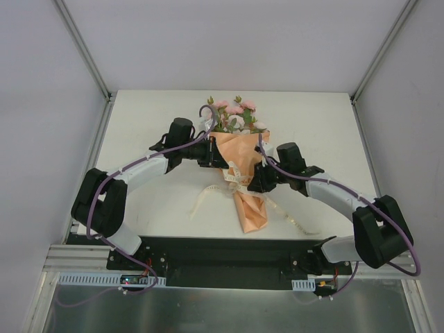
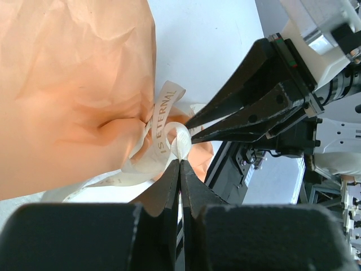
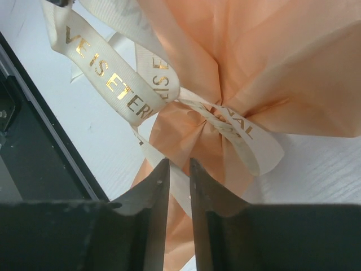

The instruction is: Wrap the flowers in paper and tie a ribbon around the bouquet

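Note:
My right gripper's fingertips straddle a piece of ribbon below the loose knot, so it should pinch the ribbon at the paper cone's waist (image 3: 224, 127) before my left gripper pulls its loop.
The bouquet lies on the white table (image 1: 152, 132), its pink flowers (image 1: 234, 111) and green leaves sticking out of the far end of a peach-orange paper (image 1: 244, 154) cone. A cream ribbon (image 1: 233, 179) with gold letters is wound round the cone's narrow waist. My left gripper (image 2: 180, 161) is shut on a loop of ribbon (image 2: 179, 141) beside the paper (image 2: 67, 84). My right gripper (image 3: 179, 164) comes in from the other side with its jaws a narrow gap apart. A strand of ribbon (image 3: 186, 183) runs through that gap, below the knot (image 3: 217, 121).
Loose ribbon tails trail on the table to the left (image 1: 201, 201) and right (image 1: 297, 223) of the cone's pointed end (image 1: 251, 215). The black base rail (image 1: 222, 253) runs along the near edge. Grey walls and frame posts close in the table.

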